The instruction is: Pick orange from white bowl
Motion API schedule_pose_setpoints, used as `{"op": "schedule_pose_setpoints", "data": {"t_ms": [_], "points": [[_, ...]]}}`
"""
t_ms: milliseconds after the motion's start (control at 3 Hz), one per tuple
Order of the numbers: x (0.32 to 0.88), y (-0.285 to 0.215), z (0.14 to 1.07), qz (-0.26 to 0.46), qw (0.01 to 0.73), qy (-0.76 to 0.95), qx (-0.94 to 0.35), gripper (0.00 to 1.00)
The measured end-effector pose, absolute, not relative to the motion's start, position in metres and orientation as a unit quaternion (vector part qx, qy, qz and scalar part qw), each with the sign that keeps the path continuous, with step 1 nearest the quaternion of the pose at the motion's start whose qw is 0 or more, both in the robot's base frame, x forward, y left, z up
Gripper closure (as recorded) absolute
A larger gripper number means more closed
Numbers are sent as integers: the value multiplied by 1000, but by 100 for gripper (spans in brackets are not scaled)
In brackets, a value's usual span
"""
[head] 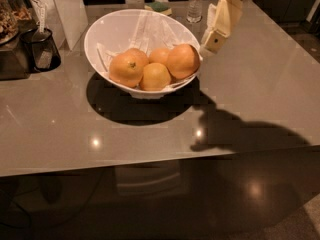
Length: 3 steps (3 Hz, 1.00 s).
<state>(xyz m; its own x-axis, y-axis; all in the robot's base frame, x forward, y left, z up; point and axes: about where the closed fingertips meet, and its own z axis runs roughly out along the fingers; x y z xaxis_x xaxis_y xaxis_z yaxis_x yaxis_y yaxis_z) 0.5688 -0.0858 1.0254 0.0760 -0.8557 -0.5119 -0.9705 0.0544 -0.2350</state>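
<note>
The fingers of my gripper will close around the upper sides of the large smooth orange (185,57) at the white bowl's rim, the one nearest to them.
The white bowl (107,31) stands on the grey table, tilted, with a crinkled white lining. It holds several oranges. The orange (183,60), large with smooth plain skin, lies at the bowl's right rim. A second large orange (128,67) with a dark stem dimple lies at the left. Two smaller oranges (155,76) lie between them. My gripper (210,45) hangs from the top right and points down and left. Its tip is just right of the bowl's rim, close to the orange and apart from it. It holds nothing.
A clear water bottle (195,6) and a green sponge (159,7) stand behind the bowl. A black cup (44,49) and a dark appliance (12,59) are at the left, with a white board (67,11) behind. The table's front edge (150,161) runs across below.
</note>
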Motion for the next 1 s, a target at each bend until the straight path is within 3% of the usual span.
{"op": "schedule_pose_setpoints", "data": {"t_ms": [1000], "points": [[634,-54,934,168,209,662,-700,0]]}}
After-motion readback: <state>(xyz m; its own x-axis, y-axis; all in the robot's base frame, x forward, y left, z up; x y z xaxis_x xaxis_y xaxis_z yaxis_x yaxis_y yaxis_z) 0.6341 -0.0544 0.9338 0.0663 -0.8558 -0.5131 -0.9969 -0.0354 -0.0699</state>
